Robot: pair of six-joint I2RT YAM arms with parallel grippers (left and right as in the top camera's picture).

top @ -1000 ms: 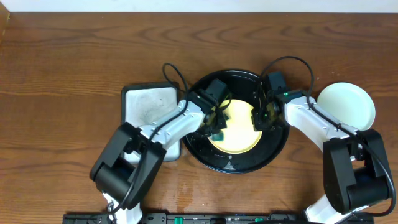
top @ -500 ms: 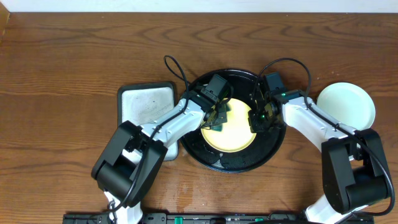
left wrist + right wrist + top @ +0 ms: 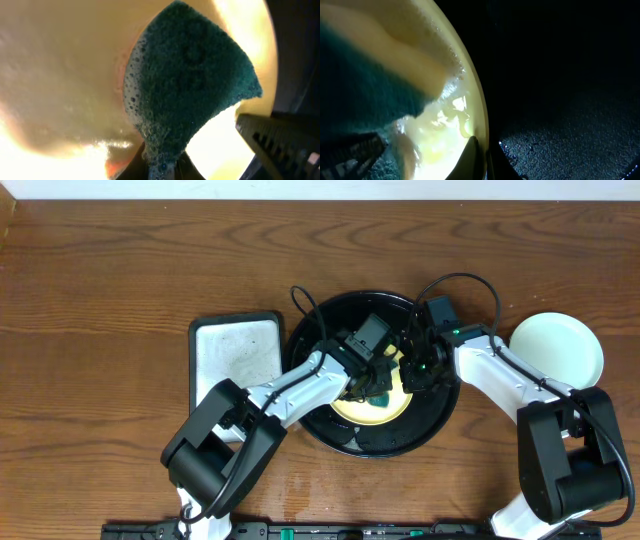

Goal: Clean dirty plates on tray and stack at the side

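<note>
My left gripper will release the sponge on the near half of the rectangular tray's whitish inside [image 3: 228, 410].
The pale yellow plate [image 3: 372, 408] lies in the round glossy black tray [image 3: 345, 435]. My left gripper [image 3: 378, 383] is shut on a soapy teal sponge [image 3: 192, 85] pressed onto the yellow plate [image 3: 60, 65]. My right gripper [image 3: 415, 370] is shut on the yellow plate's right rim [image 3: 482, 130]; the wet tray floor [image 3: 560, 125] shows beside it. A pale mint-blue plate [image 3: 557, 350] sits on the table at the right. A small red smear [image 3: 116, 167] shows near my left fingers.
A smaller rectangular dark-rimmed tray [image 3: 234, 350] with a whitish inside lies left of the black tray. Both arms cross over the black tray. Bare wooden table [image 3: 120, 280] surrounds everything.
My left gripper has moved the sponge rightward across the yellow plate, toward the right gripper. The right gripper has kept its hold on the rim.
</note>
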